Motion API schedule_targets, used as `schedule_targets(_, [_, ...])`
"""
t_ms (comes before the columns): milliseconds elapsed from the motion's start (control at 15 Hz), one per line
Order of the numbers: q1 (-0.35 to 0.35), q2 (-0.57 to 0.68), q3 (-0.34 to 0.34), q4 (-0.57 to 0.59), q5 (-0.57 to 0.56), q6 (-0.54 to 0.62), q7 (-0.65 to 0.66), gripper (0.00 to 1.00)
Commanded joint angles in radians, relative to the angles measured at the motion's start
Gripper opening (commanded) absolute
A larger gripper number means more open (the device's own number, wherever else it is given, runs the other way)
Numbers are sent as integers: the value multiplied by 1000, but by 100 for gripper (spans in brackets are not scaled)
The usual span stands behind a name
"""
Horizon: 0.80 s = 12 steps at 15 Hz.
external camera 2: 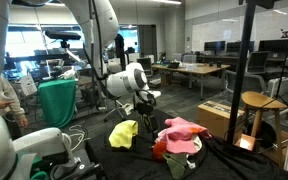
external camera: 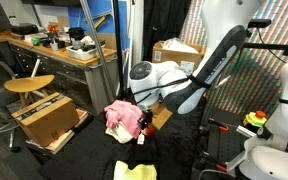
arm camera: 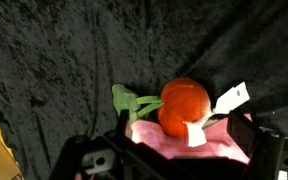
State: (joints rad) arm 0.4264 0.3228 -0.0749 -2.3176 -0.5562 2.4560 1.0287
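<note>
The top of the yellow cloth (external camera: 134, 169) is near the pink cloth pile. My gripper goes there next and closes on it.
In the wrist view a red plush fruit (arm camera: 182, 105) with a green stem (arm camera: 127, 101) and white tags (arm camera: 231, 98) lies on a pink cloth (arm camera: 199, 145) over black fabric. My gripper (arm camera: 179, 135) hangs just above it, open. Its dark fingers (arm camera: 246, 128) stand wide on either side of the toy and touch nothing. In both exterior views the gripper (external camera: 143, 108) (external camera 2: 147, 98) hovers over the pink cloth pile (external camera: 122, 118) (external camera 2: 182, 129).
A yellow cloth (external camera: 134, 170) (external camera 2: 124, 133) lies on the black-covered table near the pile. A closed cardboard box (external camera: 49, 118) and a wooden stool (external camera: 29, 85) stand to one side. A tripod pole (external camera: 99, 50) rises close by. Desks and a second box (external camera: 177, 50) are behind.
</note>
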Motion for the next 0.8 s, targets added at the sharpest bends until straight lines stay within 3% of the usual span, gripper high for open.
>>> schedule_targets(0, [-40,-110,67,-80,-60,11,-86,100])
schedule_targets(333, [-46,-98,165,-75,-111,34,-222,100])
schedule_targets(733, [2,-14,262,-8,-101,40,-271,100])
